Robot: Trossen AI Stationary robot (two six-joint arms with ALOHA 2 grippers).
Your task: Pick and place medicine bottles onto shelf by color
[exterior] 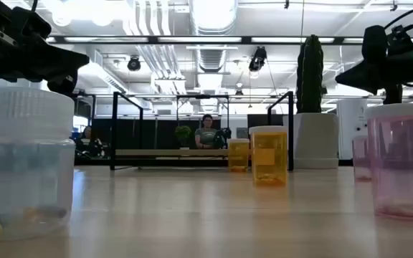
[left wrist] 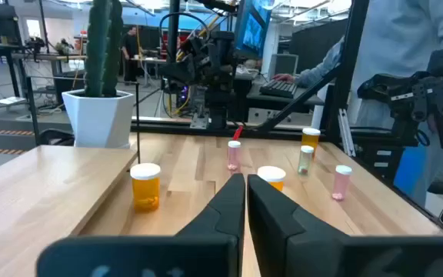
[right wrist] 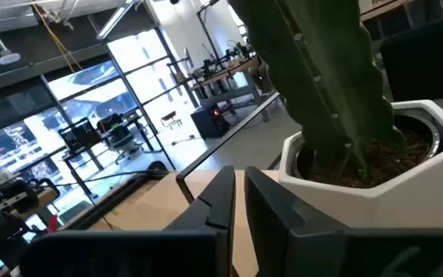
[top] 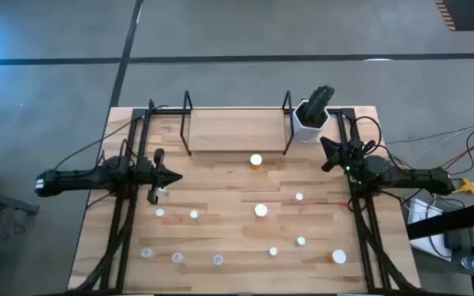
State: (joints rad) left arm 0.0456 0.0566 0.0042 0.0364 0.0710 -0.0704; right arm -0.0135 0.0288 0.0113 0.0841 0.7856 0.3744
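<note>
Next, my right gripper closes on the white cap (top: 299, 196) of the small pinkish bottle in front of the cactus pot, which is the bottle nearest to this gripper.
Several white-capped medicine bottles stand upright on their bases across the near half of the table: orange ones (top: 261, 210) (top: 338, 257), small clear, greenish and pinkish ones (top: 194, 215) (top: 299, 196). One orange bottle (top: 256, 160) stands just in front of the shelf (top: 235, 131), a low light-wood rack at the far middle. My left gripper (top: 175, 175) is shut at the table's left and points right toward the bottles (left wrist: 145, 187). My right gripper (top: 326, 154) is slightly open at the far right, beside the cactus pot (right wrist: 375, 173). Neither holds anything.
A white hexagonal pot with a cactus (top: 309, 119) stands at the shelf's right end. Black arm frames run along both table sides (top: 126, 214) (top: 367, 238). In the low view a clear bottle (exterior: 24, 165) and a pinkish one (exterior: 396, 161) stand close to the near edge.
</note>
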